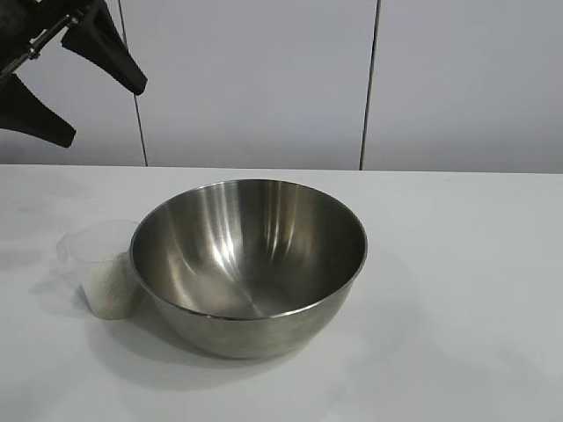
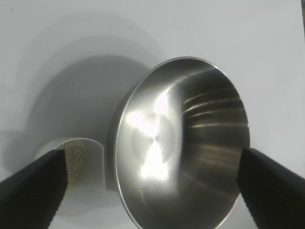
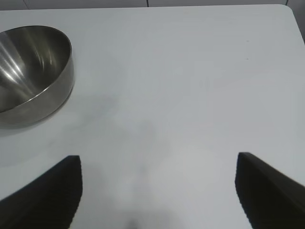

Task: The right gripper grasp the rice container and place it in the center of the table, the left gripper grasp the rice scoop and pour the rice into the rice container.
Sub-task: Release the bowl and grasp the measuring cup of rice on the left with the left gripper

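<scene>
My left gripper will grip the rice scoop at the short clear handle (image 1: 65, 248), on the side that faces away from the rice container.
The rice container (image 1: 251, 264), a large shiny steel bowl, stands empty on the white table (image 1: 457, 290) near its middle. The rice scoop (image 1: 95, 251), a small clear plastic cup, stands upright touching or almost touching the bowl's left side, with white rice (image 1: 107, 294) in it. My left gripper (image 1: 106, 114) hangs open and empty, high above the table at the far left. In the left wrist view the gripper (image 2: 151, 157) looks down on the bowl (image 2: 181, 138) and the scoop (image 2: 93, 157). My right gripper (image 3: 158, 157) is open and empty over bare table, with the bowl (image 3: 33, 71) well off to one side.
A pale panelled wall (image 1: 264, 79) rises behind the table's far edge. The table's rounded corner (image 3: 286, 7) shows in the right wrist view. The right arm is out of the exterior view.
</scene>
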Motion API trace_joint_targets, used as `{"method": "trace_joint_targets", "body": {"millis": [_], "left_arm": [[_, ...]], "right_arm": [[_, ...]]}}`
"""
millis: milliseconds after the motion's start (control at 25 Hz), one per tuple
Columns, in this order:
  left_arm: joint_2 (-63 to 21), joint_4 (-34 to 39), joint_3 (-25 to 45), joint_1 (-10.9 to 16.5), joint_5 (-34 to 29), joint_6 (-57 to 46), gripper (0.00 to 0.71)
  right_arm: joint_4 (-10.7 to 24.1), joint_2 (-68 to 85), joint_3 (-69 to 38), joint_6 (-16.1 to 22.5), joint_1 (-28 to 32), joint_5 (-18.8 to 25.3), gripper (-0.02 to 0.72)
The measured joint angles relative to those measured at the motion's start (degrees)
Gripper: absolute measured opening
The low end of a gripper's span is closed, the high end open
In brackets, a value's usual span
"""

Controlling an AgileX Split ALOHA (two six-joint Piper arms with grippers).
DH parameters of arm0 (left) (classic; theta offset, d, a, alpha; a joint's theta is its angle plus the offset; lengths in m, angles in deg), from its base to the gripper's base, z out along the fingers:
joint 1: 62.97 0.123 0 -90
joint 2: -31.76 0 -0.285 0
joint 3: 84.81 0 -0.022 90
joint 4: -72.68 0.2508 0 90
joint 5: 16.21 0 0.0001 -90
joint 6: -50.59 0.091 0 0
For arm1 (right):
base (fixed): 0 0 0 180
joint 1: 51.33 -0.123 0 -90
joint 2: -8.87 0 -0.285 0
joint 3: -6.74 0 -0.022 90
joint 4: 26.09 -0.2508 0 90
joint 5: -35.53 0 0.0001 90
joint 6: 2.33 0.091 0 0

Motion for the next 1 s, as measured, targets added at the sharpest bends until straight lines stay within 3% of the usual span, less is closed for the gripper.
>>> {"method": "trace_joint_targets", "body": {"millis": [400, 480, 560, 680, 880, 1000], "left_arm": [[-0.6, -6.9, -3.9, -0.1, 0.6, 5.5, 0.695], [-3.3, -5.0, -3.8, -0.4, 5.6, 6.9, 0.681], [-8.0, -1.6, -1.4, -1.5, 14.8, 8.2, 0.67], [-17.2, 1.7, 8.4, -5.8, 32.8, 12.6, 0.664], [-24.4, 2.0, 33.4, -18.1, 70.1, 21.3, 0.663], [-23.4, 1.6, 45.1, -22.3, 88.7, 22.0, 0.663]], "right_arm": [[0.1, 0.0, 0.0, 0.0, 0.0, 0.0, 0.599], [0.1, 0.0, -0.1, 0.0, 0.0, 0.0, 0.599], [0.1, 0.0, -0.1, 0.0, 0.0, 0.0, 0.599], [0.1, 0.0, -0.1, 0.0, 0.0, -0.1, 0.599], [0.1, 0.0, -0.1, 0.0, 0.0, -0.3, 0.599], [0.1, 0.0, -0.1, 0.0, 0.0, -0.3, 0.599]]}}
